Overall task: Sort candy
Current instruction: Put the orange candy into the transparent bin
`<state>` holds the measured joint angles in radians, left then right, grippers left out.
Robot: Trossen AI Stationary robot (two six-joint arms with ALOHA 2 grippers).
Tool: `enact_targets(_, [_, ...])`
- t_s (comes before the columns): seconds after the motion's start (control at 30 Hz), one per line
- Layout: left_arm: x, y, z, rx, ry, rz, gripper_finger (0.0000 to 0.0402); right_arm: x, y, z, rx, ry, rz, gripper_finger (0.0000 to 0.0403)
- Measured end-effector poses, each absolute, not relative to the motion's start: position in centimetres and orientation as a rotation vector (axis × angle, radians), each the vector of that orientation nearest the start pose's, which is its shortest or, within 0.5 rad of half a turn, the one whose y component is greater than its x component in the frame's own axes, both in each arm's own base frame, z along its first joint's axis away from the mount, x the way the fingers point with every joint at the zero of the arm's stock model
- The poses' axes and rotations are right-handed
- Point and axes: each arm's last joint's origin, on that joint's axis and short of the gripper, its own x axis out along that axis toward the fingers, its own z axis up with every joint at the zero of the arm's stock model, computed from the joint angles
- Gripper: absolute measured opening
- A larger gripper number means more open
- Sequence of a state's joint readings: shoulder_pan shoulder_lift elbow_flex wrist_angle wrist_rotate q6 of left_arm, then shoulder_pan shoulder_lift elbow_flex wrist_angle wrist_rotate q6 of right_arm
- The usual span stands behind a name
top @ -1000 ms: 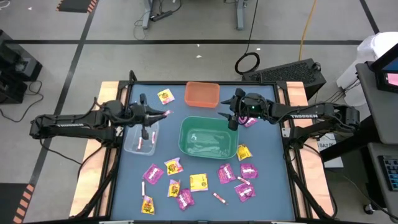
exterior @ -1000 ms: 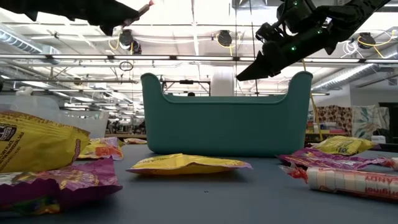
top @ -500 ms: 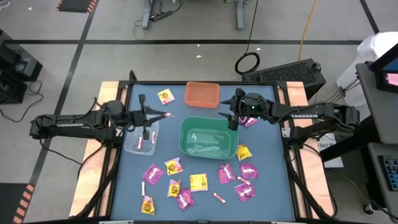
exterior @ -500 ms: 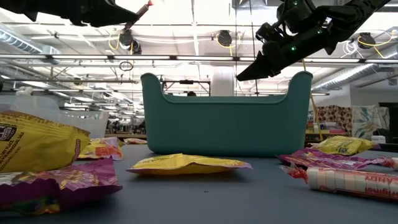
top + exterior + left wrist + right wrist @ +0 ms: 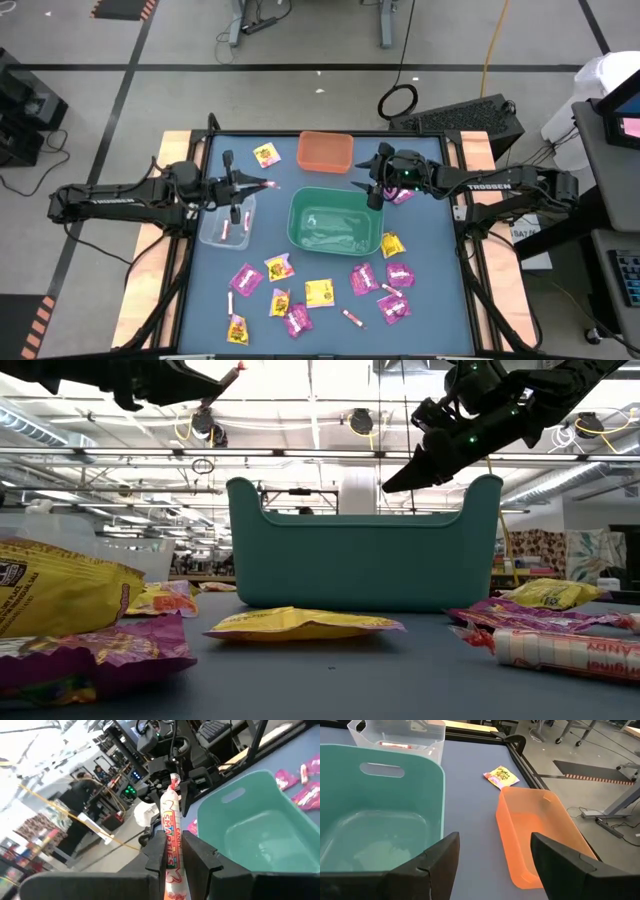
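Next, my left gripper lets go of the candy stick between the other candy sticks inside the clear bin (image 5: 239,226).
My left gripper (image 5: 256,185) hovers level above the clear bin (image 5: 222,222), shut on a thin pink-white candy stick (image 5: 171,815) whose free end (image 5: 233,372) points toward the green bin (image 5: 335,222). My right gripper (image 5: 374,192) stands open above the green bin's far right corner with nothing between its fingers (image 5: 494,843). Pink and yellow candy packets (image 5: 320,292) lie flat on the near half of the table. Another stick (image 5: 235,230) lies inside the clear bin. My left gripper pinches the candy stick's rear part (image 5: 171,854) between its two fingers (image 5: 156,851). The fingers come level from the table's left and lie along the stick. Most of the stick juts forward past the fingertips, lifted clear above the clear bin.
An orange bin (image 5: 325,150) stands at the far edge, with a yellow packet (image 5: 266,154) to its left. A pink packet (image 5: 403,196) lies below my right arm. Another candy stick (image 5: 352,318) lies near the front edge.
My left gripper has rolled about the line it points along, turning the candy stick with it. It has stayed in place above the clear bin and kept its hold.
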<state>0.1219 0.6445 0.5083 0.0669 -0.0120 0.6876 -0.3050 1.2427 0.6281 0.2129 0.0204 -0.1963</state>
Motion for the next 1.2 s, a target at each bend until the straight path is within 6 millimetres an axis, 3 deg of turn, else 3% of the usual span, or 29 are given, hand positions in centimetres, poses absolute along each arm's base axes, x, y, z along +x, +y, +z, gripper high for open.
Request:
enact_targets(0.13, [15.50, 1.98, 28.16, 0.507, 0.106, 0.130, 0.0051, 24.65, -7.82, 22.33, -0.134, 0.430, -0.281, 0.0235])
enact_targets(0.5, [15.49, 2.10, 28.13, -0.231, 0.051, 0.198, 0.0051, 24.66, -7.82, 22.33, -0.134, 0.429, -0.281, 0.0235])
enact_targets(0.7, [15.49, 2.07, 28.12, -0.459, 0.032, 0.195, 0.0051, 24.65, -7.82, 22.33, -0.134, 0.430, -0.281, 0.0235])
enact_targets(0.9, [15.49, 2.06, 28.12, -0.469, 0.032, 0.192, 0.0051, 24.65, -7.82, 22.33, -0.135, 0.430, -0.280, 0.0235])
enact_targets(1.2, [15.47, 2.06, 27.90, -0.121, 0.089, 0.184, 0.0051, 24.63, -7.82, 22.26, -0.139, 0.438, -0.278, 0.0235])
